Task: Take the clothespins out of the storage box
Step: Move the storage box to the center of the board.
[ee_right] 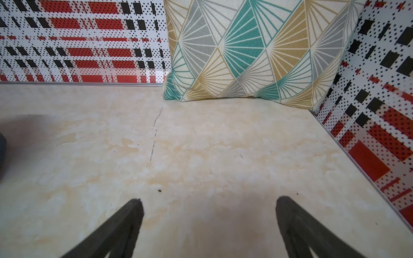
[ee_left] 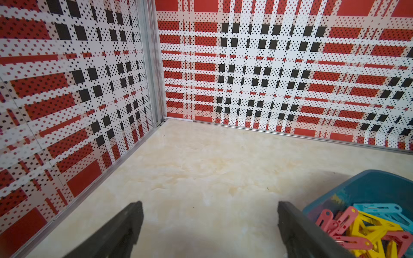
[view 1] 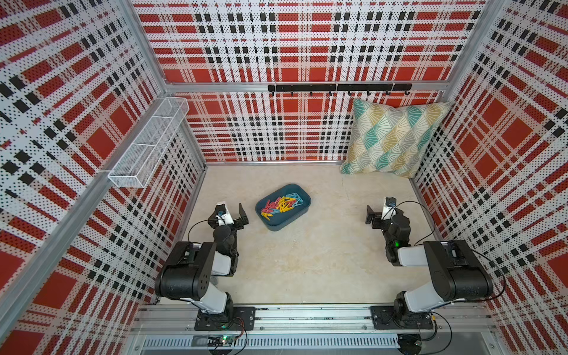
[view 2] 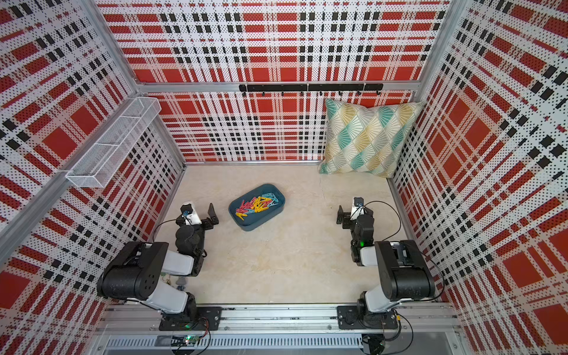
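The robot's left gripper needs to close on the storage box's rim [view 1: 257,207], at the rounded corner closest to that gripper, next to the pink-red clothespins.
The storage box [view 1: 276,226] is a shallow dark teal tray on the beige floor, left of centre in both top views [view 2: 254,227]. It holds a pile of several yellow, pink-red and light blue clothespins [view 1: 281,206] [view 2: 256,205]. My left gripper [view 1: 232,215] [view 2: 201,215] is raised above the floor just left of the box, open and empty. In the left wrist view the gripper [ee_left: 209,204] spans bare floor, and the box [ee_left: 368,185] with its clothespins [ee_left: 368,230] lies just outside one finger. My right gripper [view 1: 381,213] [ee_right: 209,200] stands open and empty over bare floor, well right of the box.
A patterned pillow [view 1: 396,140] [ee_right: 245,49] leans in the back right corner. A white wire mesh basket [view 1: 150,144] hangs on the left wall. A black hook rail [view 1: 338,88] is mounted on the back wall. Plaid walls enclose the floor on three sides.
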`<state>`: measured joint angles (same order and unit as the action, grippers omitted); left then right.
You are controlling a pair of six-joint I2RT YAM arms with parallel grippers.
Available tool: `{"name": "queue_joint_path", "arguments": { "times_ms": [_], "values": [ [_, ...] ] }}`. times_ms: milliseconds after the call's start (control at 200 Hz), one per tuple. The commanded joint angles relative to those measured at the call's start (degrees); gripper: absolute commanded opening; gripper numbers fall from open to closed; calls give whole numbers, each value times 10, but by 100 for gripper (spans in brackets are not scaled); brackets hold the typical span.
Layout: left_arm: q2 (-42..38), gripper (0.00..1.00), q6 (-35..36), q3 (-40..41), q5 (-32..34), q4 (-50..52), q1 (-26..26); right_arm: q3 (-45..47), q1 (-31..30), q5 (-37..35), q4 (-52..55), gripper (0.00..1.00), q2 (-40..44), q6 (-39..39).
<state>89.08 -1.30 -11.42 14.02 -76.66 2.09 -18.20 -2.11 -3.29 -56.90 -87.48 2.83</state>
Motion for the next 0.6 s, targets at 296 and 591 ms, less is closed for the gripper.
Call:
{"name": "queue_joint_path", "arguments": {
  "times_ms": [296, 591],
  "values": [
    [5, 99, 4, -8, 2, -14, 1, -9, 5, -5, -12, 100, -6, -1],
    [7, 99, 3, -11, -2, -13, -1, -10, 5, -5, -13, 100, -6, 0]
  ]
}}
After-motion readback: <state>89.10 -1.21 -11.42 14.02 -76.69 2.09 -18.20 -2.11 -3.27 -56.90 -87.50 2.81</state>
